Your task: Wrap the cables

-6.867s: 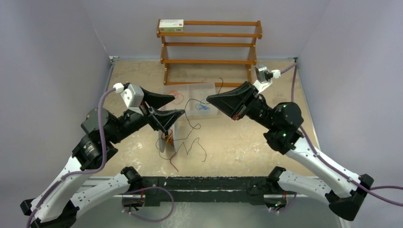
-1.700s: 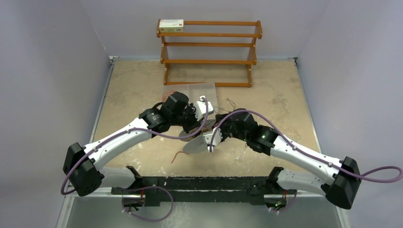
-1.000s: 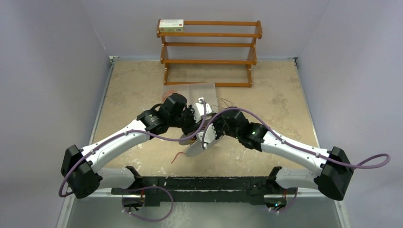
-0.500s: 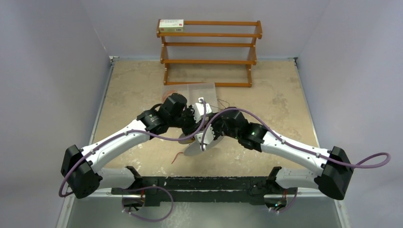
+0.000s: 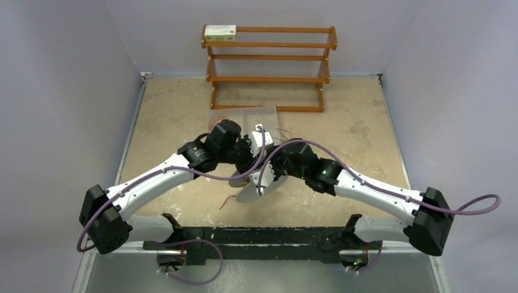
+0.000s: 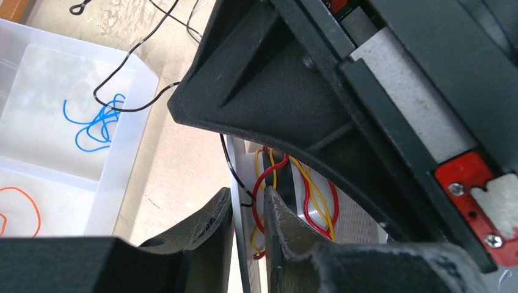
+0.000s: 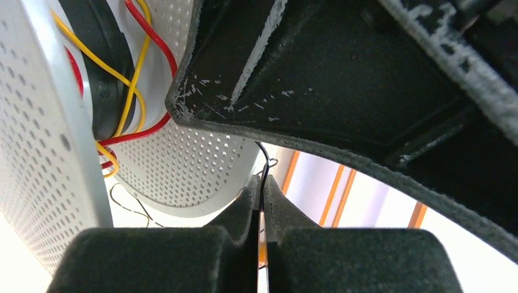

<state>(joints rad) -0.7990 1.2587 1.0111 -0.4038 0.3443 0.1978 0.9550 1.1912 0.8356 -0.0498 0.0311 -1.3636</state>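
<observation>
My left gripper is closing to hold the black cable's end against the edge. Next, my right gripper lets go of the cable beside it and grabs the cable's trailing part (image 5: 284, 130) farther out.
The grey-white perforated spool (image 5: 253, 192) is held tilted at the table's middle, between both arms. My left gripper (image 6: 247, 210) is shut on the spool's thin flange (image 6: 238, 177). Red and yellow cables (image 6: 305, 189) are wound on its dark core, which also shows in the right wrist view (image 7: 131, 73). My right gripper (image 7: 261, 194) is shut on a thin black cable (image 7: 262, 160) just past the flange (image 7: 183, 165). The black cable (image 6: 131, 108) trails from the spool across the floor. A red cable end (image 5: 227, 200) hangs below the spool.
A clear plastic bin (image 6: 143, 79) behind the spool holds a blue wire (image 6: 91, 122) and an orange wire (image 6: 18, 207). A wooden rack (image 5: 269, 61) with a small box (image 5: 220, 32) stands at the back. Both arms crowd the middle.
Both arms came down from above and closed in on the spool. The loose black cable has left the table front. In the last second the right gripper edged left.
</observation>
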